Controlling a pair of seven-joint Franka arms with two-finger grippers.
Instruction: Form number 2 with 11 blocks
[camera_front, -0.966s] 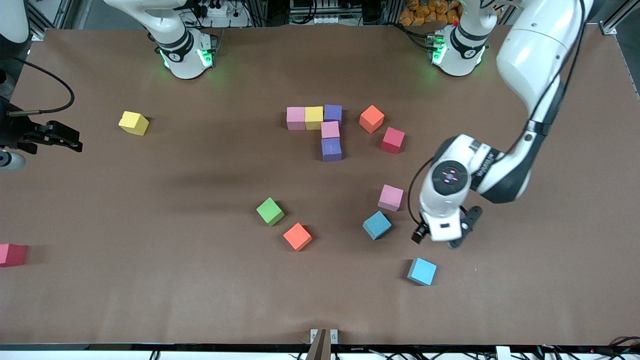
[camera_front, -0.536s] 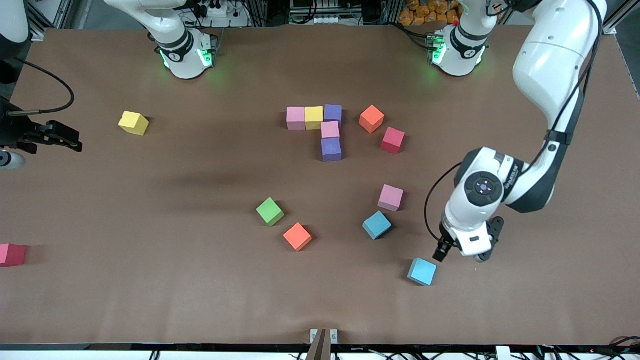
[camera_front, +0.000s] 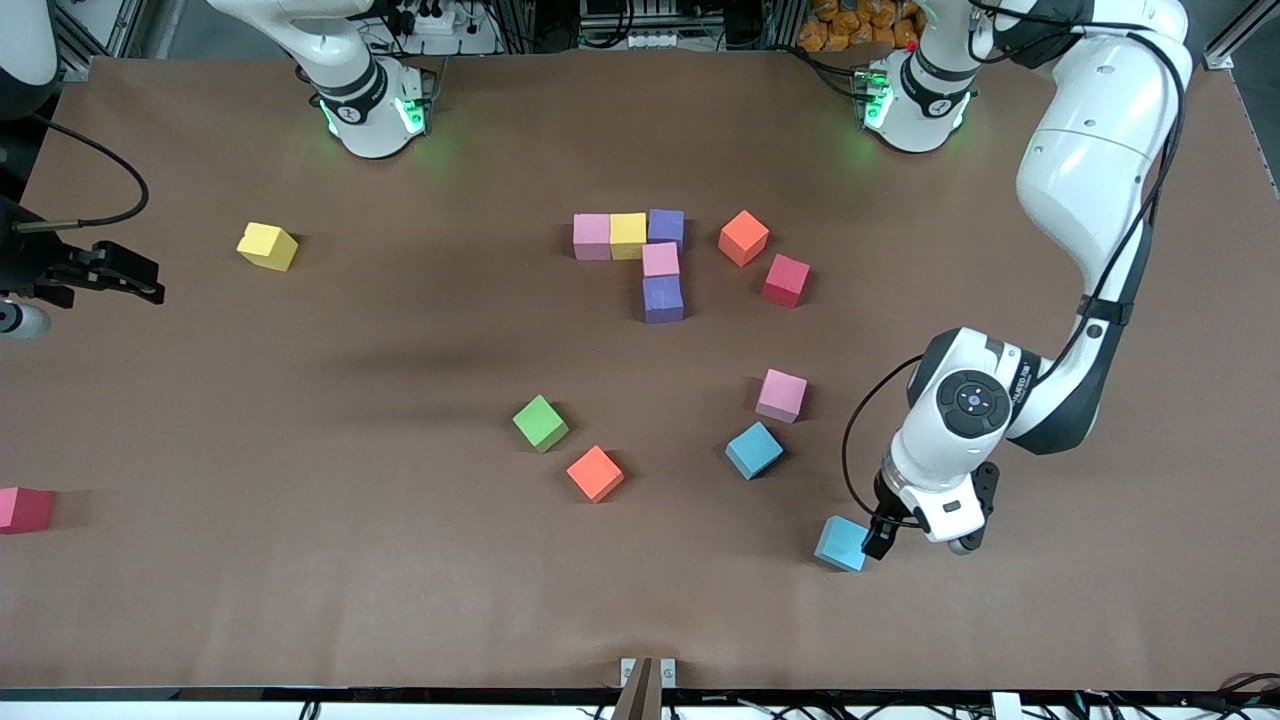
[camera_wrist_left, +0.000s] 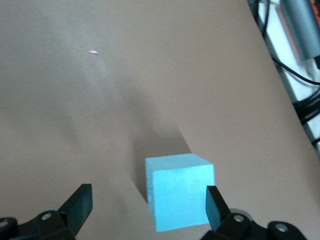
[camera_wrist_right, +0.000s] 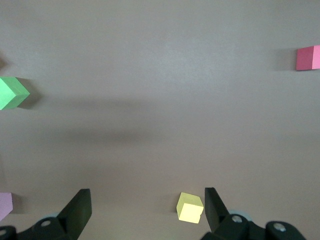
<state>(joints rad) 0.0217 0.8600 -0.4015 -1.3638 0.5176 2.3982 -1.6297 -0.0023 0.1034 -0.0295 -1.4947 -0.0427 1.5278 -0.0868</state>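
Note:
The sides of the loose pink block (camera_front: 781, 395), beside the light blue block farther from the table's front edge, should be gripped next by my left gripper.
A started number 2 (camera_front: 640, 255) is five touching blocks: a row of pink (camera_front: 591, 236), yellow (camera_front: 628, 235) and purple (camera_front: 666, 226), then pink (camera_front: 660, 259) and purple (camera_front: 663, 298) nearer the camera. A light blue block (camera_front: 843, 543) (camera_wrist_left: 180, 192) lies near the table's front edge. My left gripper (camera_front: 885, 535) (camera_wrist_left: 147, 200) is open and still above it, the block below the fingertips and not between them. My right gripper (camera_front: 140, 280) (camera_wrist_right: 147, 202) waits, open and holding nothing, above the right arm's end of the table.
Loose blocks: orange (camera_front: 743, 238), pink (camera_front: 781, 395), light blue (camera_front: 753, 450), green (camera_front: 540, 423) (camera_wrist_right: 11, 92), orange (camera_front: 595, 473), yellow (camera_front: 267, 246) (camera_wrist_right: 190, 207). Red cubes lie beside the figure (camera_front: 786, 280) and at the right arm's end (camera_front: 22, 509).
My left gripper has travelled toward the table's front edge and hovers above the light blue block there. The blocks and the right arm have not moved.

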